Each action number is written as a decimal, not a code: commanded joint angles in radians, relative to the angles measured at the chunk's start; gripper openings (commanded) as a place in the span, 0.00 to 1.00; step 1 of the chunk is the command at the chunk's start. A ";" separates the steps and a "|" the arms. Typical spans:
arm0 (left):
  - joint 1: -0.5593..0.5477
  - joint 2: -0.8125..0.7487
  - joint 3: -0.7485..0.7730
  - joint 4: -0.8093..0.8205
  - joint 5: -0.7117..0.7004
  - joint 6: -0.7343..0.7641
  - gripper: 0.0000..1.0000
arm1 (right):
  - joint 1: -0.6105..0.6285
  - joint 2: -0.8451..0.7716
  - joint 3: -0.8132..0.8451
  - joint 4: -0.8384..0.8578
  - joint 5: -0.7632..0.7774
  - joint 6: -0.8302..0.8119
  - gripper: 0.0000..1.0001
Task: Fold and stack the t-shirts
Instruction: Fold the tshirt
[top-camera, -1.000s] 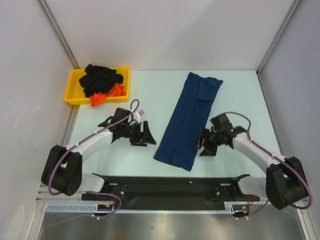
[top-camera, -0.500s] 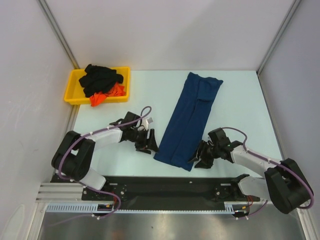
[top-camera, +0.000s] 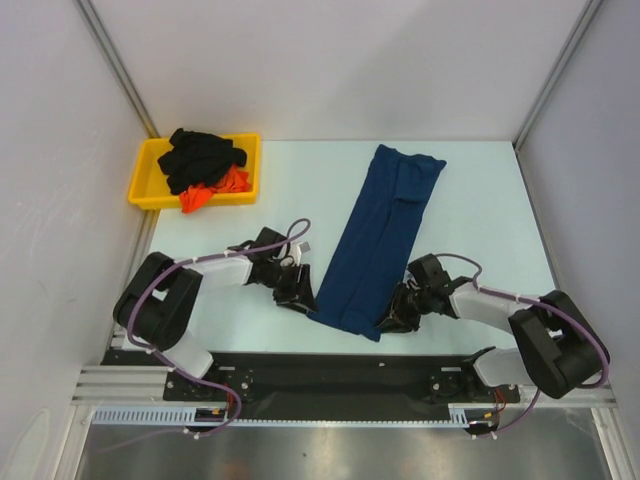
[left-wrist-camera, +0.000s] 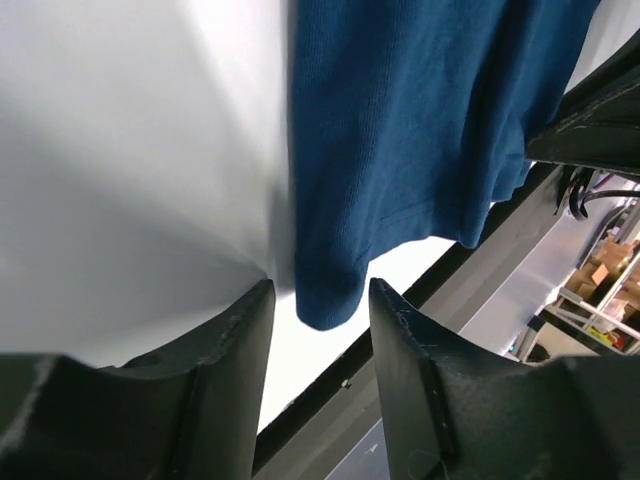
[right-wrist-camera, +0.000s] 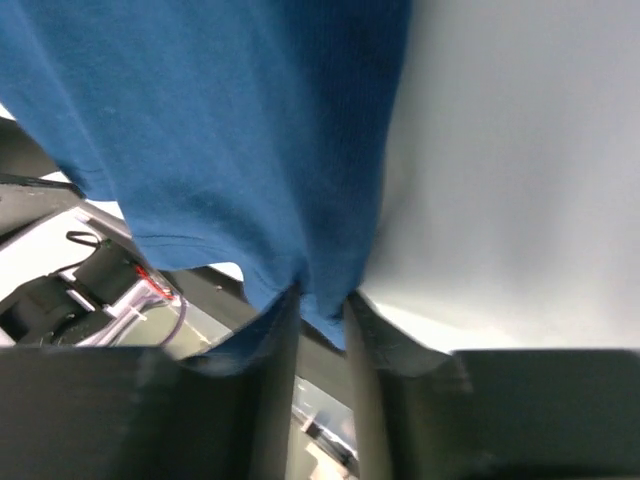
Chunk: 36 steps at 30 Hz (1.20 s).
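The navy t-shirt's near hem lies crooked; left gripper should take the t-shirt's loose corner (left-wrist-camera: 331, 296) to help swing it straight before folding.
A navy t-shirt (top-camera: 385, 225), folded into a long strip, lies slanted on the pale table. My left gripper (top-camera: 303, 298) sits low at its near left corner. In the left wrist view the left gripper (left-wrist-camera: 320, 300) is open, and the tip of the navy t-shirt (left-wrist-camera: 420, 130) corner hangs between its fingers without touching them. My right gripper (top-camera: 390, 318) is at the near right corner. The right wrist view shows the right gripper (right-wrist-camera: 320, 305) shut on the hem corner of the navy t-shirt (right-wrist-camera: 220, 130).
A yellow tray (top-camera: 140, 185) at the back left holds a crumpled black t-shirt (top-camera: 200, 155) and an orange-red t-shirt (top-camera: 205, 195). The black base rail (top-camera: 330, 370) runs just below the navy t-shirt's near end. Grey walls enclose the table on three sides.
Both grippers have moved toward the near edge and inward to the shirt's near corners. Both pairs of jaws have narrowed, and the right pair has closed on the cloth.
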 joint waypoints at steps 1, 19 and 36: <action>-0.014 0.030 0.004 0.052 0.002 0.021 0.47 | 0.005 0.039 0.015 -0.064 0.108 -0.058 0.21; -0.121 -0.053 -0.080 0.175 0.022 -0.143 0.58 | -0.030 -0.226 -0.028 -0.438 0.266 -0.117 0.00; -0.176 0.067 -0.050 0.236 0.070 -0.168 0.50 | -0.104 -0.335 -0.146 -0.286 0.111 -0.101 0.43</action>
